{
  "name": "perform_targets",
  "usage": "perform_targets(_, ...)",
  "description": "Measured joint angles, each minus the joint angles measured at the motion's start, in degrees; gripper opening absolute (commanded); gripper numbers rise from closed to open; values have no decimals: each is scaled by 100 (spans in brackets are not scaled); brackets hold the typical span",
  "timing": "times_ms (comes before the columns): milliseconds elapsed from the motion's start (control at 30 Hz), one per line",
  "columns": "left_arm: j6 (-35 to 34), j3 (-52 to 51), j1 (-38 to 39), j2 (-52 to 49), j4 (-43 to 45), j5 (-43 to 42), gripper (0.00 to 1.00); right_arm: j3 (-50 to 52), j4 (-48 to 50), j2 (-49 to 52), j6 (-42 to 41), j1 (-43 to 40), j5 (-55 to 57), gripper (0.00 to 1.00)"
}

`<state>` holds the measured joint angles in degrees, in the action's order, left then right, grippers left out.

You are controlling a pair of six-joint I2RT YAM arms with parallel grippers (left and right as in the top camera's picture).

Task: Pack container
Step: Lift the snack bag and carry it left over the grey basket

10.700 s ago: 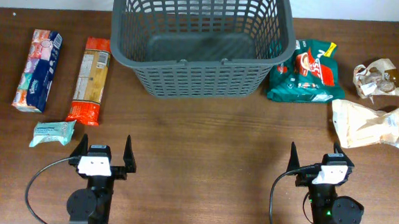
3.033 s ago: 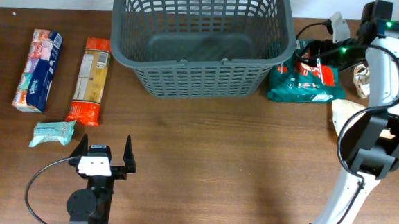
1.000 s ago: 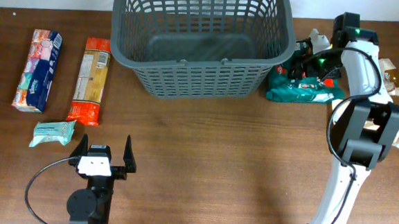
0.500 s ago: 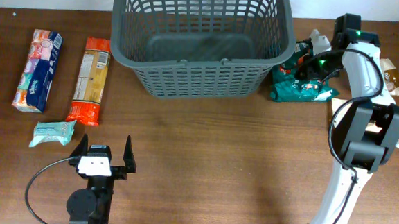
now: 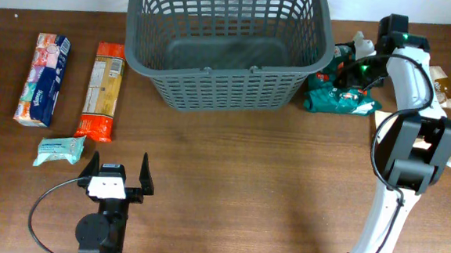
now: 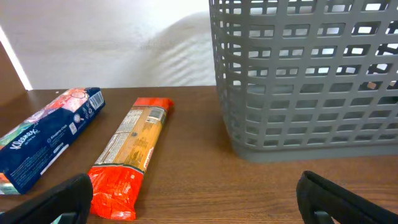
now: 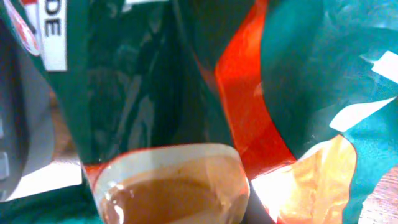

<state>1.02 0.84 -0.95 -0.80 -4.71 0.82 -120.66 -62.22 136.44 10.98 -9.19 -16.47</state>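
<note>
The robot's right gripper should release the snack bag on the basket's bottom at the end (image 5: 253,53) nearest the beige pouch.
The container (image 5: 224,87), a big dark grey lattice basket, stands at the back centre, and its wall also fills the right of the left wrist view (image 6: 311,93). Just right of it lies a green and red snack bag (image 5: 329,100). My right gripper (image 5: 349,74) is down on the bag's top and shut on it, and the film is bunched under it. The bag (image 7: 143,81) fills the right wrist view and hides the fingers. My left gripper (image 5: 119,161) rests open near the front left edge, with nothing between its fingers (image 6: 196,193).
Left of the basket lie a blue-pink tissue pack (image 5: 42,78), an orange pasta packet (image 5: 102,90) and a small teal wipes pack (image 5: 59,151). At the far right are a beige pouch (image 5: 417,142) and a crumpled clear bag (image 5: 441,86).
The right gripper closed on the green bag. The bag, flat a second ago, is now bunched up and drawn in under the gripper. The left arm has not moved.
</note>
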Motion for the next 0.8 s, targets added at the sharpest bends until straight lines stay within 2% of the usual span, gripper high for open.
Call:
perform_targets(533, 0, 0, 0, 2, 0, 0, 99, -2210, -1036, 538, -496, -643, -258, 3)
perform_targets(800, 0, 0, 0, 2, 0, 0, 99, -2754, -1093, 538, -505, -640, -833, 4)
